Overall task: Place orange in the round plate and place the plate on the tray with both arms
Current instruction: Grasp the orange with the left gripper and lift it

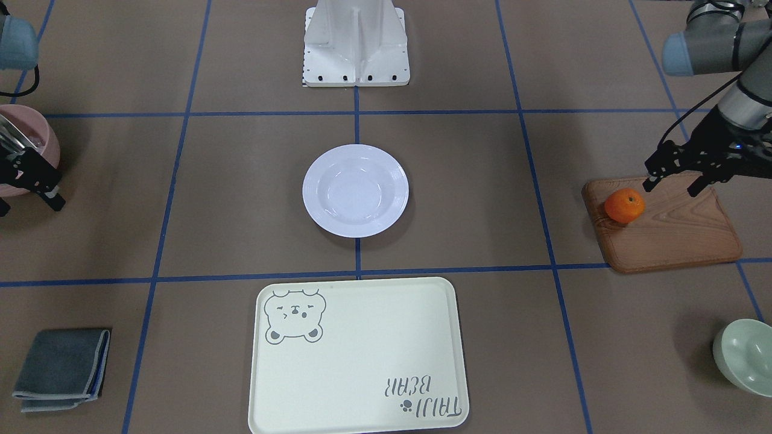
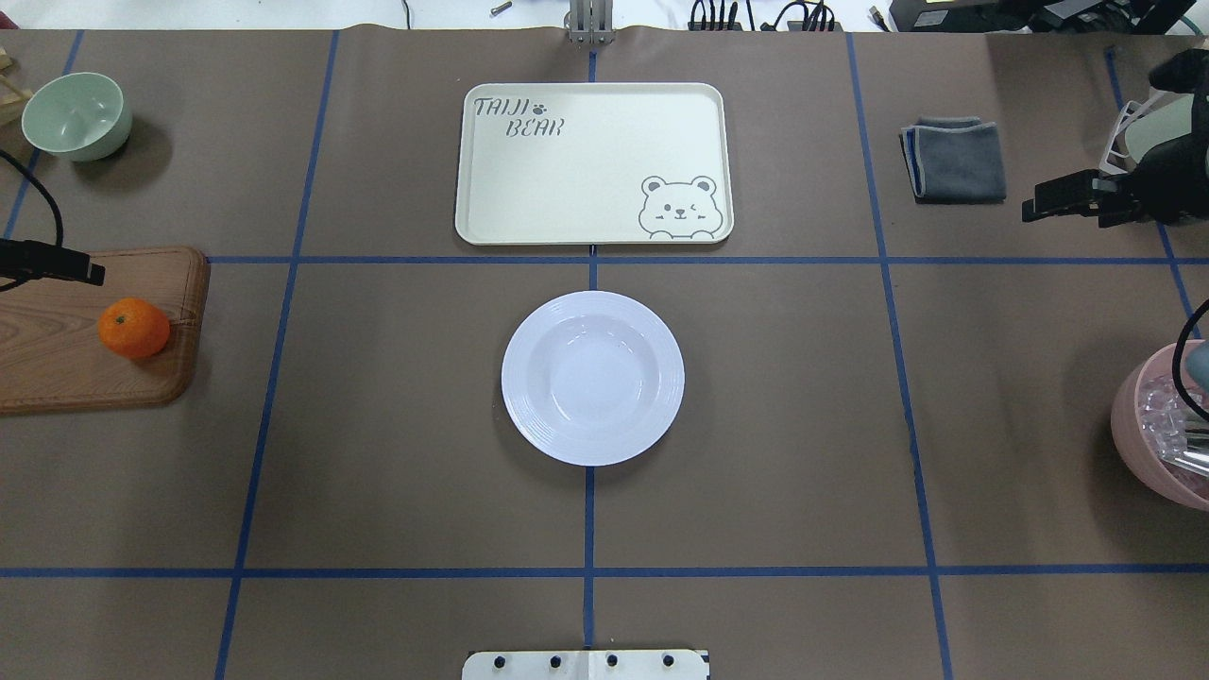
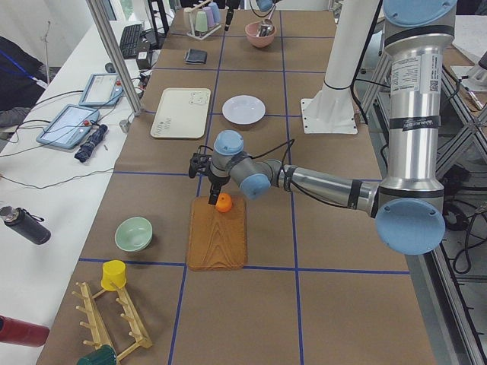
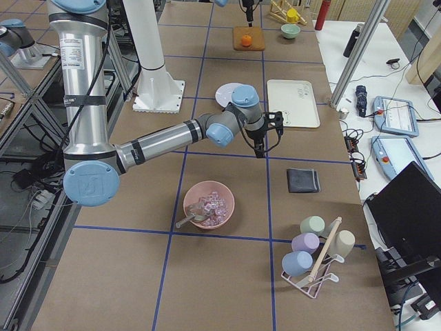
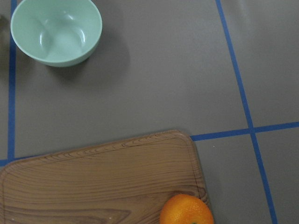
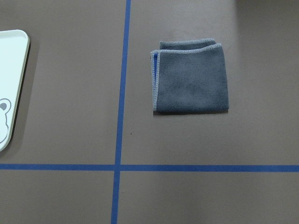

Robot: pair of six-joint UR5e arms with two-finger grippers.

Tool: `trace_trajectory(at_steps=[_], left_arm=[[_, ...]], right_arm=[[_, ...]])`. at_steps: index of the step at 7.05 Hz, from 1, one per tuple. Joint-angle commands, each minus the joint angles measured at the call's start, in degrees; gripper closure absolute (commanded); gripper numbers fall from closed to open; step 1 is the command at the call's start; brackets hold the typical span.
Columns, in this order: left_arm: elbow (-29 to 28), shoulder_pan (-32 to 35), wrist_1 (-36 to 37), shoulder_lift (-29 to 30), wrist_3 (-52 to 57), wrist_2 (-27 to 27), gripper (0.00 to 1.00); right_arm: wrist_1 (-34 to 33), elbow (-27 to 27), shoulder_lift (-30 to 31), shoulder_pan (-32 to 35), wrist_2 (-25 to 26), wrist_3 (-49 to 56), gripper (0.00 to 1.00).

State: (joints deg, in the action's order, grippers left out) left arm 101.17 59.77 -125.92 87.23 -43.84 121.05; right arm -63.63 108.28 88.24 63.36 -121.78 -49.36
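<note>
Next, I close my left gripper across the orange's middle (image 1: 624, 205) (image 5: 187, 213), with one finger on the side toward the white round plate and the other on the opposite side.
The orange (image 1: 624, 205) (image 2: 134, 328) rests on a brown wooden board (image 1: 669, 226), near the corner closest to the table's middle; it also shows at the bottom of the left wrist view as the orange (image 5: 187, 211). My left gripper (image 1: 671, 185) hovers open just above the board, beside the fruit and not touching it. The white round plate (image 1: 355, 190) (image 2: 592, 378) stands empty at the table's centre. Beyond it lies the cream bear tray (image 1: 359, 355) (image 2: 593, 165), nothing on it. My right gripper (image 1: 30, 202) (image 2: 1039, 203) hangs open and empty at the far right side.
A pale green bowl (image 2: 76, 115) stands past the board. A pink bowl (image 2: 1162, 425) holding clear things sits on the right side under my right arm. A folded grey cloth (image 2: 954, 159) (image 6: 190, 77) lies right of the tray. The white robot base (image 1: 356, 42) stands behind the plate.
</note>
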Motion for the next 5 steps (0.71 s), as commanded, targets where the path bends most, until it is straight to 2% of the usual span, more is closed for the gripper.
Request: trace_trajectory(at_steps=[1,3,5], left_arm=[[-1.05,-5.44,-0.29,0.22,-1.16,-4.24,0.01],[-3.77,-7.47,-0.29,0.65,-0.81,-6.96,0.02],[-6.5,-8.78,-0.64,1.97,-0.45,-6.97,0.02]], right_arm=[[0.09,0.0,0.09,-0.61,0.31,-0.21,0.0],[0.09,0.0,0.09,-0.78,0.31,-0.21,0.0],[0.09,0.0,0.09,-0.87,0.31,-0.21,0.0]])
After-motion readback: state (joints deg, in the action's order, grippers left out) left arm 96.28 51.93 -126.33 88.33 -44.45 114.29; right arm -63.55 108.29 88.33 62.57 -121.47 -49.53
